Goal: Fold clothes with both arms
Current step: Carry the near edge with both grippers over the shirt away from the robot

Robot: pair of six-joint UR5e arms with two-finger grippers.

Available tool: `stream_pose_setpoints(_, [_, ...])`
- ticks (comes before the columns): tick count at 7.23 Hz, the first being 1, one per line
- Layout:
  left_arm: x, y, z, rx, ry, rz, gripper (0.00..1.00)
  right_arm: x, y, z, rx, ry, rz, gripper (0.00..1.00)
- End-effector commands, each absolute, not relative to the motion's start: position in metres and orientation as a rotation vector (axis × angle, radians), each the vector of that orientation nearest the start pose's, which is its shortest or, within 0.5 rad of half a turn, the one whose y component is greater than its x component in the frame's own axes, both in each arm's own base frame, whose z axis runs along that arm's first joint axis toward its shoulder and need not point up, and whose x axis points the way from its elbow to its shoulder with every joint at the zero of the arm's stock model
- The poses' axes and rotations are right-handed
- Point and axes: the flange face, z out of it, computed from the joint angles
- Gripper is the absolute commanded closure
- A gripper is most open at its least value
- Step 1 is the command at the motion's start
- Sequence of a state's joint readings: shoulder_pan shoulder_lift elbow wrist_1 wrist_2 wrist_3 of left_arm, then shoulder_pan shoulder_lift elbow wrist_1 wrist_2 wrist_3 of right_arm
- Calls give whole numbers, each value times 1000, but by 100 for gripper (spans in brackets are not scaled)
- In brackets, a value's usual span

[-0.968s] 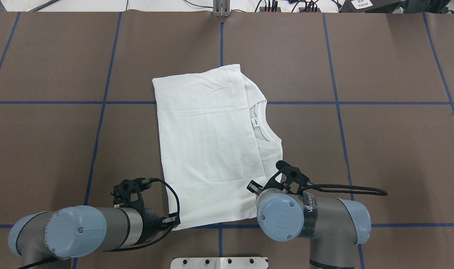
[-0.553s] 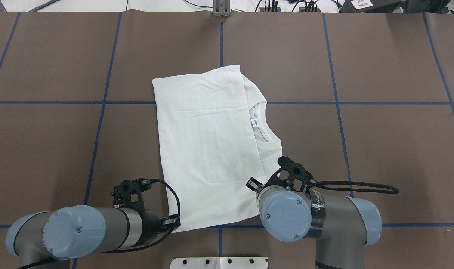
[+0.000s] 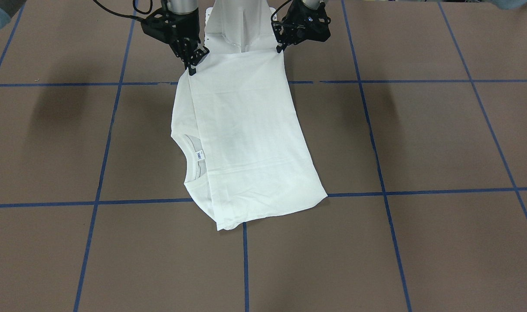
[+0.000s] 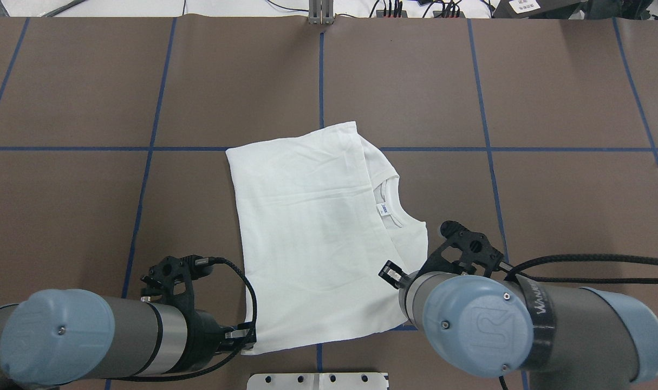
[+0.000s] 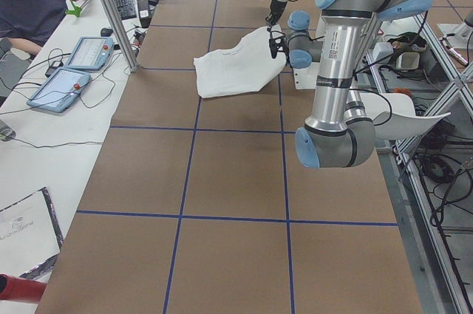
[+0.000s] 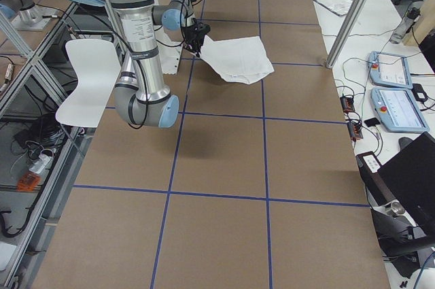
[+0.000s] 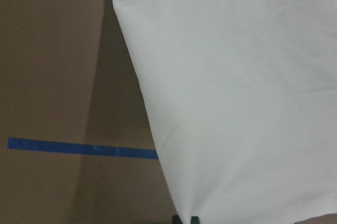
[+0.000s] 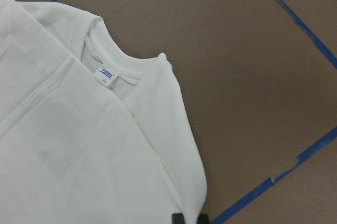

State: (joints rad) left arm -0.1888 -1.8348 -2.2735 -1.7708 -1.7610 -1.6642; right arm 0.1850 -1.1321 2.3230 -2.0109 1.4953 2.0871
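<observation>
The white T-shirt's near corner, now raised off the table, will be let go by my left gripper atop its straight side edge (image 3: 305,156), short of the T-shirt's far corner.
The white T-shirt (image 4: 312,233) lies folded lengthwise on the brown table, with its ribbed collar (image 4: 389,199) and neck label (image 8: 107,75) showing at the right. Its near edge is raised off the table. My left gripper (image 3: 279,48) is shut on the near left corner, and its closed tips show in the left wrist view (image 7: 187,218). My right gripper (image 3: 191,69) is shut on the near right corner by the shoulder, and its closed tips show in the right wrist view (image 8: 188,217). In the overhead view the right arm hides its fingers. Printed text shows on the neck label and on the right arm's dark band.
The white pedestal base (image 4: 318,381) sits at the near table edge between the arms. Blue tape lines (image 4: 150,149) grid the brown table. Cables and plugs (image 4: 415,8) lie beyond the far edge. An operator (image 5: 33,4) and tablets (image 5: 70,70) are at a side desk.
Both arms have drawn back toward the robot's base. The shirt has slid toward the robot with them, still held at its two near corners.
</observation>
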Motion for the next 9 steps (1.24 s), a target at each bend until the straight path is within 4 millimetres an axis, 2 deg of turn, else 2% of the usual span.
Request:
stream_pose_setpoints(1, [406,-224,151,-118,1163,-118,100,-410,-219,167,-73,-777,690,100])
stream_pose_setpoints(2, [405,-240,145,-72,1147,-98,100,-415,-220,162,-71,-783,681,100])
stream_pose_setpoints(3, [404,-261,152,-29,1126,-103,100,-423,-230,162,-45,-776,683,100])
stream_pose_setpoints(5, [428,-303,167,24,1057,-115,100,-450,-276,157,24,-742,665,100])
stream_pose_setpoints(7, [440,-344,192,71,983,-116,100,-481,-325,180,62,-747,685,100])
stream_pose_setpoints(9, [464,-386,210,125,901,-132,100,-508,-375,207,109,-756,691,100])
